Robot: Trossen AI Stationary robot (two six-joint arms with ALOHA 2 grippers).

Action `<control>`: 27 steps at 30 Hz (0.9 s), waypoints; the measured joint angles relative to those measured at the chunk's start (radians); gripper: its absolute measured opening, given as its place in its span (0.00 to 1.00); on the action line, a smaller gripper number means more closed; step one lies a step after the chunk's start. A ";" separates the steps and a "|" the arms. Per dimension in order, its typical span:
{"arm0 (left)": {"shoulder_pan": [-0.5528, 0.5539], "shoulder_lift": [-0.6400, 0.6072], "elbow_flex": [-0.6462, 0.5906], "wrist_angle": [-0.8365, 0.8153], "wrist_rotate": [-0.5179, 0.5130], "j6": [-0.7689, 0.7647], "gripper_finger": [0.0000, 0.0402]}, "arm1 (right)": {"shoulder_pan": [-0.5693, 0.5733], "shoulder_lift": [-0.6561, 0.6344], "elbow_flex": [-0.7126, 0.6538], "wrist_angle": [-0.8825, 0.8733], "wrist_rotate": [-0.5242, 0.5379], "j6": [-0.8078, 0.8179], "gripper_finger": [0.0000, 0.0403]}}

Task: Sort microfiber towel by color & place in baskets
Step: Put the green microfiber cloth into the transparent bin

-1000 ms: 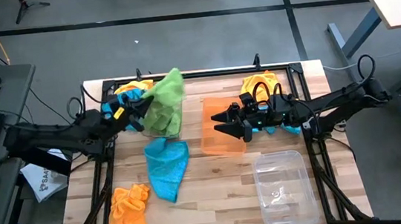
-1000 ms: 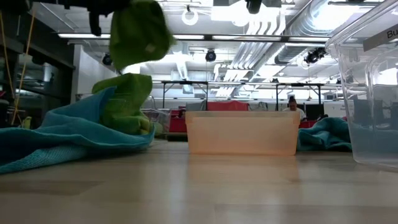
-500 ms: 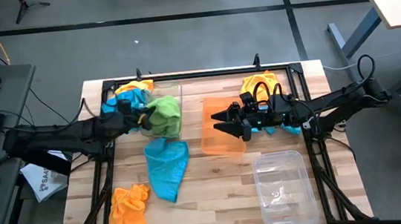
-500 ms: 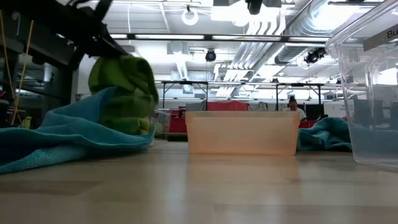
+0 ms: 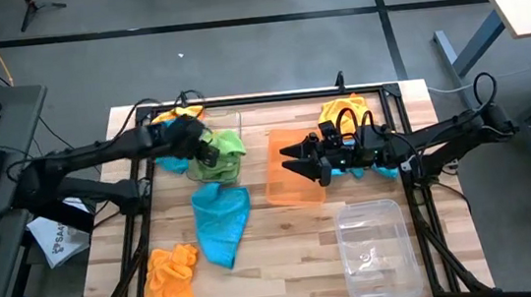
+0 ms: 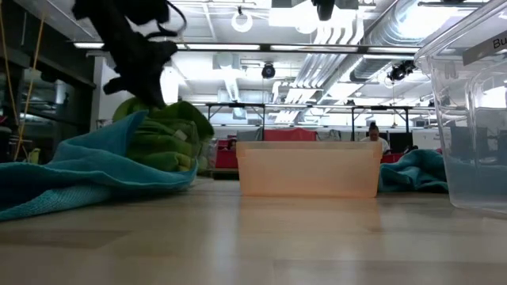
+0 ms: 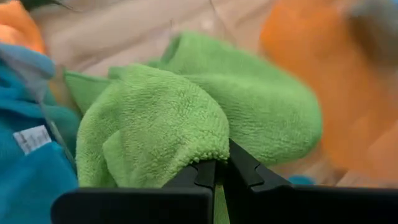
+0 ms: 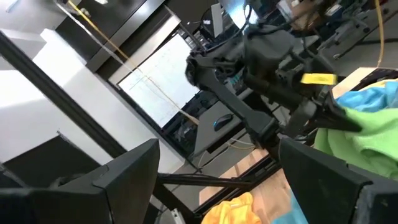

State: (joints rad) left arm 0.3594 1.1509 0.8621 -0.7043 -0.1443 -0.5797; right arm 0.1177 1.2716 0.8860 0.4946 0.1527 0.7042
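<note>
My left gripper releases the green towel next in the near half of the clear basket (image 5: 229, 147) beside the orange basket.
A lime green towel (image 5: 225, 153) lies bunched in the clear basket (image 5: 230, 122) at the table's far left, its bulk resting on green cloth beneath it (image 6: 170, 141). My left gripper (image 5: 209, 151) stands over it, shut on its cloth (image 7: 221, 167). My right gripper (image 5: 288, 160) hovers open over the translucent orange basket (image 5: 290, 189), touching nothing (image 8: 217, 180). A sky blue towel (image 5: 222, 222) and an orange towel (image 5: 171, 282) lie crumpled on the table. My left gripper pinches a folded edge of the green towel (image 7: 202, 152) between its two fingers, coming from above and slanting down. The towel's bulk rests on the green cloth in the clear basket, slack and bunched in front of the fingers.
A second clear basket (image 5: 375, 246) stands at the near right. Orange and blue towels are heaped at the far left corner (image 5: 172, 121). An orange towel (image 5: 345, 110) and a blue one (image 5: 386, 168) lie by the right arm. Bare wood shows at the table's near middle.
My left gripper has come down and moved toward the table's right, staying shut on the green towel. The towel, held up and hanging a second ago, now sits bunched low in the clear basket.
</note>
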 joint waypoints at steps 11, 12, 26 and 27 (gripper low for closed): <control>0.042 0.366 0.099 -0.082 0.048 0.423 0.00 | 0.000 0.000 0.000 -0.001 0.012 -0.006 0.81; 0.042 0.397 0.105 -0.082 0.046 0.479 0.00 | 0.000 0.000 0.000 -0.001 0.016 -0.006 0.81; 0.069 0.579 0.144 -0.097 0.169 0.718 0.00 | 0.000 0.000 0.000 -0.001 0.047 0.002 0.81; 0.071 0.568 0.155 -0.096 0.157 0.720 0.01 | 0.000 0.000 0.000 -0.001 0.050 0.002 0.81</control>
State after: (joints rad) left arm 0.4301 1.7186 1.0168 -0.8002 0.0129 0.1401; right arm 0.1177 1.2716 0.8860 0.4934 0.2024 0.7067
